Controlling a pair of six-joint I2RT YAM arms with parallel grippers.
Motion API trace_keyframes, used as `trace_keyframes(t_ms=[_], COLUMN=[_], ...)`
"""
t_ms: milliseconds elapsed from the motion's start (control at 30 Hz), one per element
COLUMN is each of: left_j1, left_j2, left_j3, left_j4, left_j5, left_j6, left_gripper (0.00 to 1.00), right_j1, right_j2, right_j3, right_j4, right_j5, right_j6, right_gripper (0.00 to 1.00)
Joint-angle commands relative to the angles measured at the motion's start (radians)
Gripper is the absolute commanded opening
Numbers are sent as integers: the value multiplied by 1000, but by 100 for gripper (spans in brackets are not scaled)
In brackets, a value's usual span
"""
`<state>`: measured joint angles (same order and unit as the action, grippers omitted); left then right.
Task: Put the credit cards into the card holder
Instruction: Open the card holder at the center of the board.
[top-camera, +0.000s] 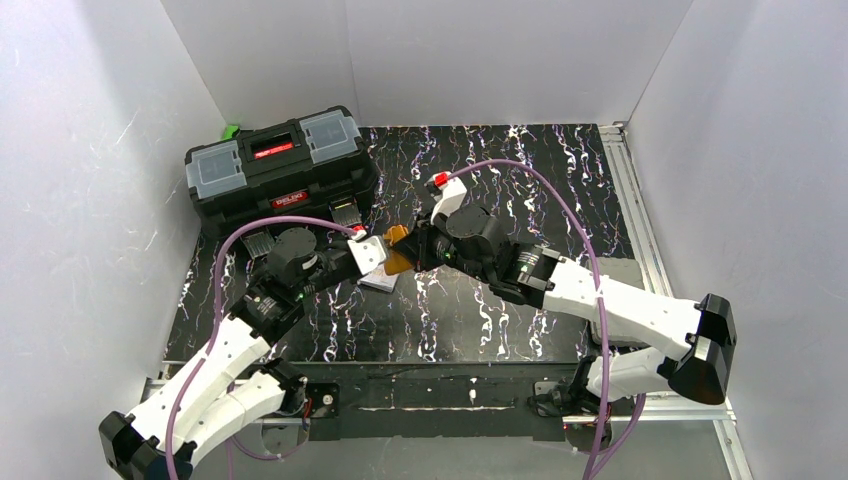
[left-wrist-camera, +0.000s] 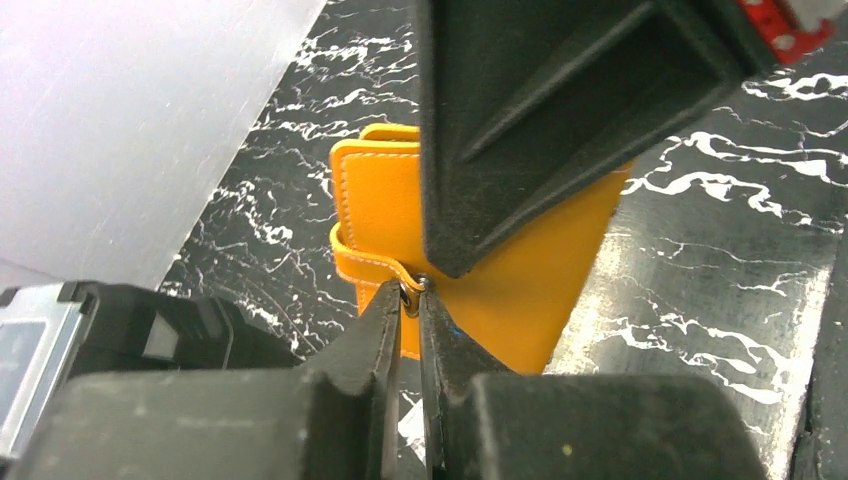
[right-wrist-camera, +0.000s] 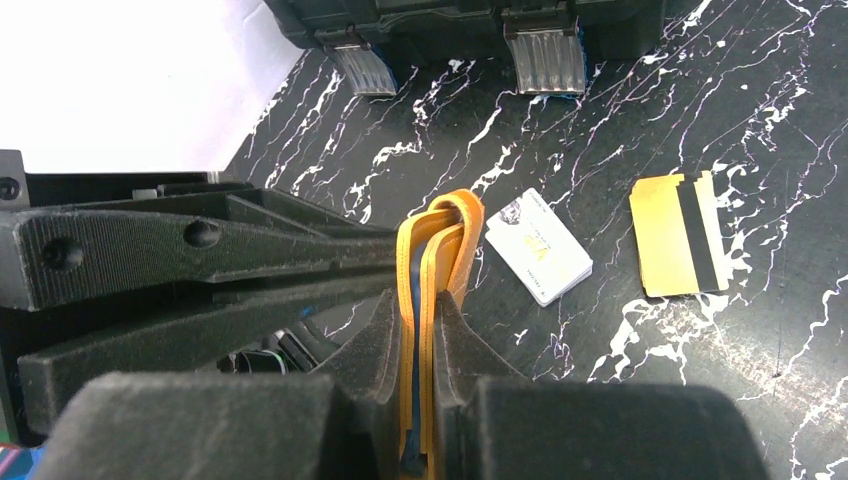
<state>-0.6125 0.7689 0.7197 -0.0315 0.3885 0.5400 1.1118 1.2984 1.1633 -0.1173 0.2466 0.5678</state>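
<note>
The card holder's covers are pinched shut together by my right gripper, so my right gripper needs to open and take only the cover with the snap tab (right-wrist-camera: 432, 270).
The orange card holder (top-camera: 398, 262) is held upright above the table between both grippers. My right gripper (right-wrist-camera: 418, 312) is shut on its folded body (right-wrist-camera: 440, 230), with a bluish inner sleeve showing between the orange covers. My left gripper (left-wrist-camera: 412, 300) is shut on the holder's snap tab (left-wrist-camera: 375, 268), at the metal snap. The right gripper's black finger (left-wrist-camera: 540, 120) covers part of the holder (left-wrist-camera: 380, 195). A stack of pale white printed cards (right-wrist-camera: 538, 245) and a yellow card with a dark stripe (right-wrist-camera: 680, 235) lie on the table beyond. The white cards also show in the top view (top-camera: 378, 281).
The big black toolbox (top-camera: 280, 165) stands at the back left, its latches (right-wrist-camera: 545, 55) just behind the cards. White walls enclose the black marbled table (top-camera: 520, 180). The left gripper's fingers (right-wrist-camera: 200, 250) cross the left side of the right wrist view.
</note>
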Motion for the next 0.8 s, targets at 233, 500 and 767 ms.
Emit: trace_keyframes(t_ms=[233, 500, 767], left_j1=[-6, -6, -6], left_j2=[18, -22, -61], left_j3=[66, 103, 121], left_j4=[61, -56, -180], left_j5=[-104, -99, -48], left_j6=[-20, -28, -17], left_gripper=[0, 0, 0], right_j1=[33, 31, 28], right_j2=[-35, -101, -212], right_j3=[-1, -77, -268], right_j4=[95, 58, 174], right_j5=[-105, -76, -212], right_j6=[28, -34, -181], right_gripper=[1, 1, 1])
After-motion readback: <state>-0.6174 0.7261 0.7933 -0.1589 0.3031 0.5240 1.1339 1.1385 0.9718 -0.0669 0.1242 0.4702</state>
